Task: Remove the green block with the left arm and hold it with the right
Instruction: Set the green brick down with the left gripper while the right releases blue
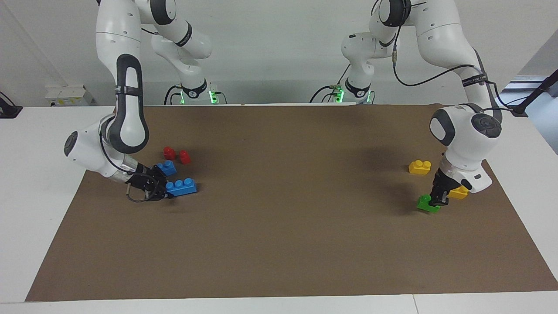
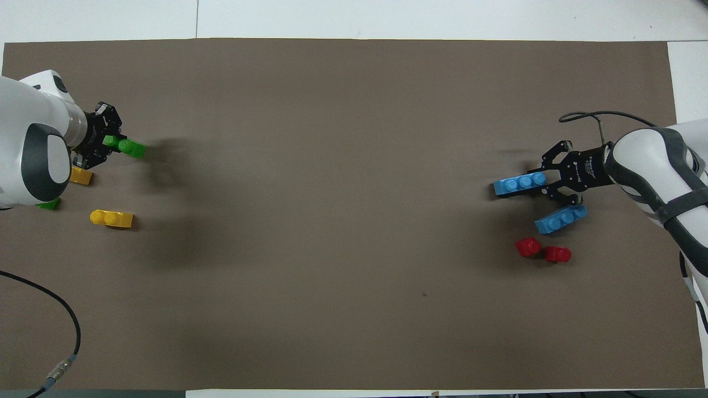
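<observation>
My left gripper is going to put the bright green block, now hanging tilted low over the mat, down on the bare brown mat (image 2: 125, 136) just past the two yellow bricks.
My left gripper (image 1: 437, 200) is shut on one end of a bright green block (image 1: 426, 204) at the left arm's end of the mat. The block hangs tilted, low over the mat. In the overhead view the block (image 2: 129, 147) sticks out from the left gripper (image 2: 108, 142). A second green block (image 2: 48, 204) peeks out from under the left arm. My right gripper (image 1: 165, 192) is shut on the end of a long blue three-stud brick (image 1: 182, 186) at the right arm's end. The overhead view also shows this brick (image 2: 519, 184) and the right gripper (image 2: 546, 179).
Two yellow bricks (image 2: 82, 176) (image 2: 112, 218) lie close to the left gripper, nearer to the robots. A second blue brick (image 2: 560, 219) of the same length and two small red pieces (image 2: 528, 246) (image 2: 557, 254) lie beside the right gripper. The brown mat (image 1: 279, 196) covers the table.
</observation>
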{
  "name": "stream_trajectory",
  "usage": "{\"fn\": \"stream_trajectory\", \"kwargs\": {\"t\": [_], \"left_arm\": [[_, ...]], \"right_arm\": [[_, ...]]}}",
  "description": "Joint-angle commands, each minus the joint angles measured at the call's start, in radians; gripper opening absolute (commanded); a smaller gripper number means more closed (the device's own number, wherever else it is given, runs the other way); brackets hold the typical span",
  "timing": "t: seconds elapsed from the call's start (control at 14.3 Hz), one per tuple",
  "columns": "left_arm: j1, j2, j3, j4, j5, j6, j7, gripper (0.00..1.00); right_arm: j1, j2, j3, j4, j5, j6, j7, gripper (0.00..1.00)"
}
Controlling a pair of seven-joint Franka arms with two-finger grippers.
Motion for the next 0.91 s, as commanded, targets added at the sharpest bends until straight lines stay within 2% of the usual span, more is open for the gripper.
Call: {"fn": "stream_trajectory", "kwargs": {"t": [0.0,0.21,0.28,0.49,0.84], "left_arm": [[0.028,0.024,-0.009,0.022,0.001,0.023,0.026,0.0],[0.022,0.036,-0.009,0.018,-0.002,0.083,0.025,0.0],[0.021,0.051,-0.009,0.021,-0.001,0.086,0.025,0.0],[0.022,0.062,-0.009,0.021,-0.001,0.107,0.026,0.0],[0.024,0.062,-0.009,0.011,0.001,0.132,0.034,0.0]], "right_arm": [[-0.002,-0.016,0.004,0.022,-0.018,-0.023,-0.007,0.93],[-0.002,-0.057,0.0,0.08,-0.075,-0.118,0.005,0.97],[0.0,-0.089,0.002,0.098,-0.124,-0.144,0.004,1.0],[0.009,-0.19,0.025,0.123,-0.254,-0.205,-0.013,1.0],[0.116,-0.378,0.031,0.158,-0.389,-0.34,-0.105,1.0]]}}
